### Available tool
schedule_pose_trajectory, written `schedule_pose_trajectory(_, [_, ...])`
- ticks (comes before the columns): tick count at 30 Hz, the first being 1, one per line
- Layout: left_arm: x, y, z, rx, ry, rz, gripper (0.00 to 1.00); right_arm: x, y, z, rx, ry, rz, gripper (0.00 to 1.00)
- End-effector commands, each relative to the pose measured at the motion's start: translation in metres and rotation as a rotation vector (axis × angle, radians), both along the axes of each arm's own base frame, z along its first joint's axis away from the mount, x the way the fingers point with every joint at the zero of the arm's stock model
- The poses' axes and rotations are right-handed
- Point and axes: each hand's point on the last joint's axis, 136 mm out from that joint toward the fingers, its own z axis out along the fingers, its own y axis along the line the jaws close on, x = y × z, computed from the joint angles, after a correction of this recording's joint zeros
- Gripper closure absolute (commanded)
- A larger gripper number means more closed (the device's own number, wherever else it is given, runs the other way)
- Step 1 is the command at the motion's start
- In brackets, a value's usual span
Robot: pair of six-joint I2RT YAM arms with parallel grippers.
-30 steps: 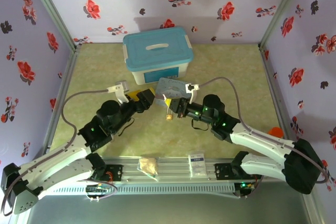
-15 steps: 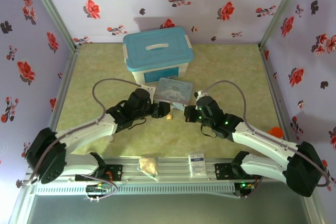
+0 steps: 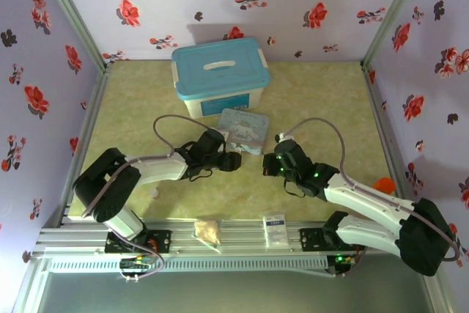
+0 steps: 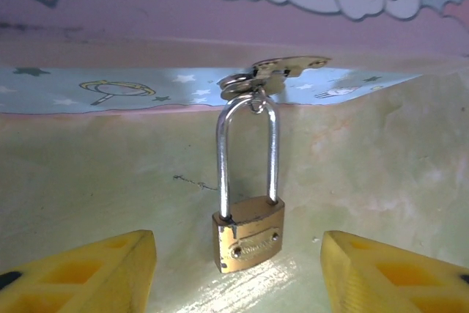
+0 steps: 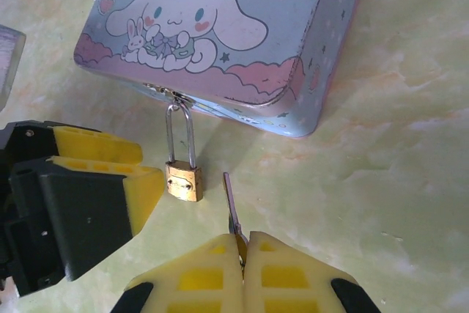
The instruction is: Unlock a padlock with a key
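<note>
The wide front of the padlock sits crosswise between my left gripper's fingers, so I should turn the padlock edge-on and grip its flat sides (image 5: 183,182) before I use the key.
The small brass padlock (image 4: 249,232) hangs by its thin silver shackle (image 4: 248,152) from the hasp of the light-blue cartoon tin (image 5: 220,34), its body resting on the table. My left gripper (image 4: 238,276) is open. Its yellow fingers (image 4: 88,273) stand either side of the padlock body with a gap on each side. My right gripper (image 5: 243,251) is shut on the key (image 5: 231,207), whose slim grey blade points up toward the tin just right of the padlock (image 5: 183,181). From above, the left gripper (image 3: 234,160) and right gripper (image 3: 266,166) face each other below the tin (image 3: 244,121).
A white storage box with a blue lid (image 3: 220,75) stands behind the tin. Two small packets (image 3: 207,231) (image 3: 275,229) lie on the front rail. A pale disc (image 3: 154,194) sits near the left arm, and an orange thing (image 3: 383,183) by the right wall.
My left arm swung in and down to the padlock, and its jaws narrowed around it. The right gripper drew back a little to the right with the key.
</note>
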Motion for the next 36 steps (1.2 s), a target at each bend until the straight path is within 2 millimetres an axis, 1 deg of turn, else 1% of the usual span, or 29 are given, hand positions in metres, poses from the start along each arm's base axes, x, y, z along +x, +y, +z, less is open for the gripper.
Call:
schedule_pose_trajectory(1, [0.014, -0.011, 0.007, -0.031, -0.032, 0.004, 0.4, 0.005, -0.003, -0.002, 0.003, -0.01, -0.034, 1.0])
schedule_pose_trajectory(8, [0.01, -0.019, -0.01, -0.013, -0.005, -0.016, 0.42, 0.007, -0.003, -0.006, -0.008, -0.01, -0.038, 1.0])
schedule_pose_trajectory(10, [0.009, -0.024, -0.011, -0.009, -0.002, -0.033, 0.45, 0.007, -0.003, -0.007, -0.01, -0.007, -0.038, 1.0])
schedule_pose_trajectory(12, [0.008, -0.027, -0.011, -0.001, -0.001, -0.044, 0.5, 0.008, -0.002, -0.009, -0.012, -0.004, -0.035, 1.0])
schedule_pose_trajectory(17, [0.004, -0.028, -0.013, 0.002, 0.013, -0.042, 0.53, 0.008, -0.002, -0.01, -0.014, -0.003, -0.039, 1.0])
schedule_pose_trajectory(21, [-0.001, -0.033, -0.013, 0.004, 0.019, -0.057, 0.64, 0.008, -0.003, -0.012, -0.018, -0.002, -0.041, 1.0])
schedule_pose_trajectory(27, [-0.005, -0.038, -0.009, -0.012, 0.023, -0.053, 0.73, 0.001, 0.002, -0.018, 0.022, 0.025, -0.015, 1.0])
schedule_pose_trajectory(31, [-0.006, -0.041, -0.009, -0.032, 0.033, -0.037, 0.78, -0.007, -0.001, -0.027, 0.043, 0.047, -0.01, 1.0])
schedule_pose_trajectory(32, [-0.006, -0.041, -0.01, -0.034, 0.036, -0.034, 0.78, -0.008, -0.004, -0.03, 0.045, 0.053, -0.015, 1.0])
schedule_pose_trajectory(33, [-0.006, -0.043, -0.011, -0.033, 0.038, -0.03, 0.75, -0.01, -0.006, -0.032, 0.045, 0.058, -0.021, 1.0])
schedule_pose_trajectory(34, [-0.005, -0.042, -0.012, -0.027, 0.04, -0.021, 0.67, -0.01, -0.009, -0.033, 0.048, 0.061, -0.029, 1.0])
schedule_pose_trajectory(35, [-0.004, -0.041, -0.014, -0.019, 0.042, -0.004, 0.57, -0.011, -0.011, -0.036, 0.048, 0.064, -0.034, 1.0])
schedule_pose_trajectory(36, [-0.003, -0.041, -0.016, -0.016, 0.044, 0.01, 0.52, -0.012, -0.013, -0.036, 0.051, 0.064, -0.04, 1.0])
